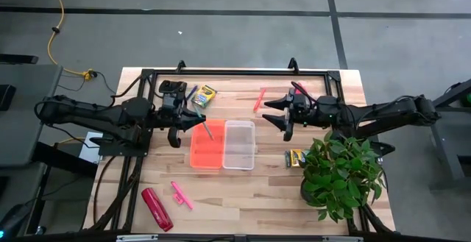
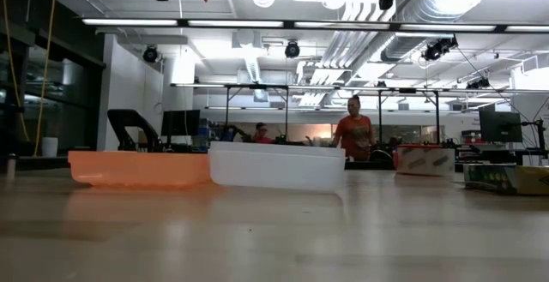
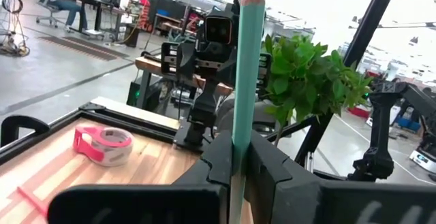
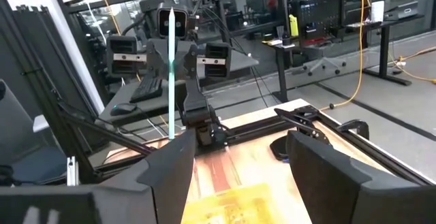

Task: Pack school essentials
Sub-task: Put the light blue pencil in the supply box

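Observation:
Next, my left gripper releases the green pencil inside the clear tray (image 1: 234,154) next to the orange tray.
My left gripper (image 1: 193,123) hovers above the orange tray (image 1: 206,152), shut on a thin green pencil (image 3: 245,67); the right wrist view shows the pencil (image 4: 169,74) standing upright in it. My right gripper (image 1: 283,118) is open in the air past the clear tray (image 1: 239,146), holding nothing. One crayon box (image 1: 204,95) lies flat near the far edge beside a blue pen (image 1: 190,93). The other crayon box (image 1: 296,157) lies by the plant. A pink pencil (image 1: 259,99) lies beyond the trays, and a pink marker (image 1: 181,195) lies near the front. My left gripper pinches the green pencil's shaft (image 3: 238,149) between its two fingers (image 3: 218,159). The fingers reach level from the table's left and lie across the pencil. The pencil is lifted clear, about upright, with its longer part (image 3: 248,40) hanging below the fingers over the orange tray.
The orange and clear trays sit side by side mid-table, seen also in the low view (image 2: 137,167) (image 2: 276,167). A potted plant (image 1: 340,170) fills the near right corner. A red glossy object (image 1: 157,208) lies near the front left. A pink tape roll (image 3: 102,144) sits at the far side.

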You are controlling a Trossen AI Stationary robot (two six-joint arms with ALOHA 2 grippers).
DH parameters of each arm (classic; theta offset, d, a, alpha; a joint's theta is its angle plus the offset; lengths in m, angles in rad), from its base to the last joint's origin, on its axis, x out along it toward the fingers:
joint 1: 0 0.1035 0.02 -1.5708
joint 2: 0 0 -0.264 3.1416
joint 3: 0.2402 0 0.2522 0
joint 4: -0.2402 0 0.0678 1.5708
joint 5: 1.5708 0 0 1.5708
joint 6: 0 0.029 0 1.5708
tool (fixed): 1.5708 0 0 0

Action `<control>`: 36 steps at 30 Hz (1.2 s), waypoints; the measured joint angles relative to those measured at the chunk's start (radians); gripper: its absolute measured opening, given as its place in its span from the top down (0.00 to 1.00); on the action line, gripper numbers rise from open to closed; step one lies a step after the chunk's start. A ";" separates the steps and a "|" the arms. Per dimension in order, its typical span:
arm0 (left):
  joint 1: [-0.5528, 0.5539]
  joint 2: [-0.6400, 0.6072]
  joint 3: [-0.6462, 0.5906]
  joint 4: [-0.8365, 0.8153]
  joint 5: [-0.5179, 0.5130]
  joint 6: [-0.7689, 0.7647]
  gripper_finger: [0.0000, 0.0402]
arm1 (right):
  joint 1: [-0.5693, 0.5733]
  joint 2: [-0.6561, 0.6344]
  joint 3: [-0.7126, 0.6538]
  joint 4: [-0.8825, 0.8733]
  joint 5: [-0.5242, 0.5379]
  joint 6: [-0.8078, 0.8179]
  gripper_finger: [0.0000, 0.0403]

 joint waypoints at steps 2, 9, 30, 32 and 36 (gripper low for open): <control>0.000 0.003 0.000 0.001 0.000 -0.034 0.99 | 0.000 0.000 0.000 0.000 0.000 0.000 0.44; 0.000 0.131 0.052 -0.007 -0.010 -0.131 0.99 | 0.000 0.000 0.000 0.000 0.000 0.000 0.44; 0.009 0.768 0.177 -0.020 -0.069 -0.669 0.99 | 0.000 0.000 0.000 -0.012 0.013 0.008 0.44; 0.017 0.811 0.177 -0.018 -0.063 -0.704 0.99 | 0.000 0.000 0.000 -0.012 0.013 0.008 0.44; 0.042 0.865 0.177 -0.017 -0.020 -0.744 0.99 | 0.000 0.000 0.000 -0.012 0.013 0.008 0.44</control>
